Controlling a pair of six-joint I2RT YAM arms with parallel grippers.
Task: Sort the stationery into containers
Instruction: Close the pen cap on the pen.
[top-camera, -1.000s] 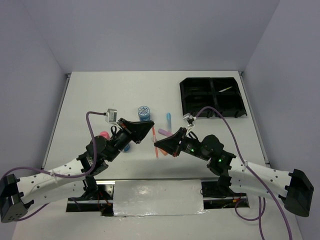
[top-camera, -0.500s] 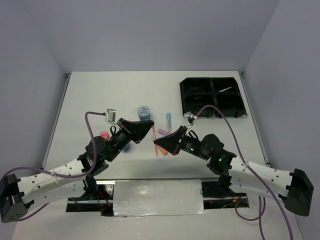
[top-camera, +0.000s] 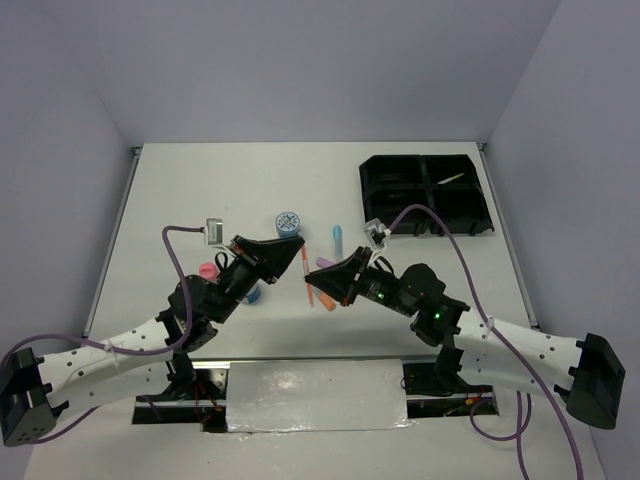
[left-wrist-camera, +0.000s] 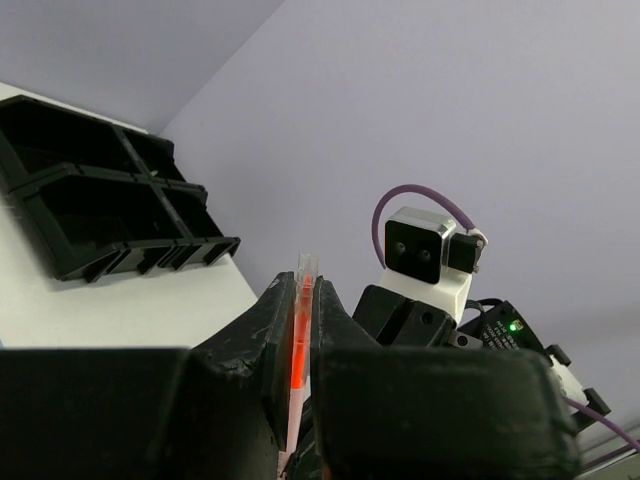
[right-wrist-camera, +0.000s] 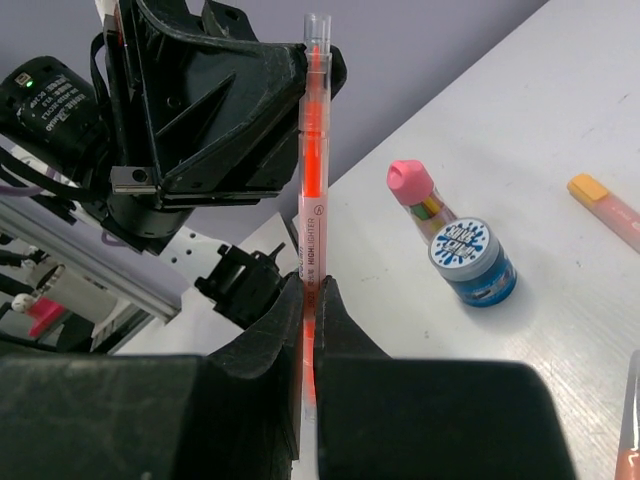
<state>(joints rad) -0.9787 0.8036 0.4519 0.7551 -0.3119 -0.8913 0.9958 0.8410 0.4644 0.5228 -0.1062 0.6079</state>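
The orange highlighter will leave my right gripper beside the yellow pen in the black tray's far compartment (top-camera: 448, 173).
An orange highlighter (right-wrist-camera: 312, 150) is held off the table between both grippers. My right gripper (right-wrist-camera: 310, 285) is shut on its lower part, and my left gripper (left-wrist-camera: 302, 285) is shut on its upper end (left-wrist-camera: 300, 330). In the top view the left gripper (top-camera: 301, 256) and right gripper (top-camera: 312, 272) meet tip to tip over the table's middle. A pink-capped bottle (right-wrist-camera: 415, 195) and a blue tub (right-wrist-camera: 470, 262) stand on the table below. The black four-compartment tray (top-camera: 425, 195) sits at the far right, apart from both grippers.
A second blue tub (top-camera: 288, 223), a light blue pen (top-camera: 339, 238), a purple pen (top-camera: 325, 263) and another orange pen (top-camera: 322, 298) lie near the grippers. A yellow pen (top-camera: 451, 179) lies in a far tray compartment. Walls close in the table on three sides.
My right gripper has moved up and left with the highlighter, together with the left gripper. The left gripper has shifted slightly and now clamps the pen's upper end.
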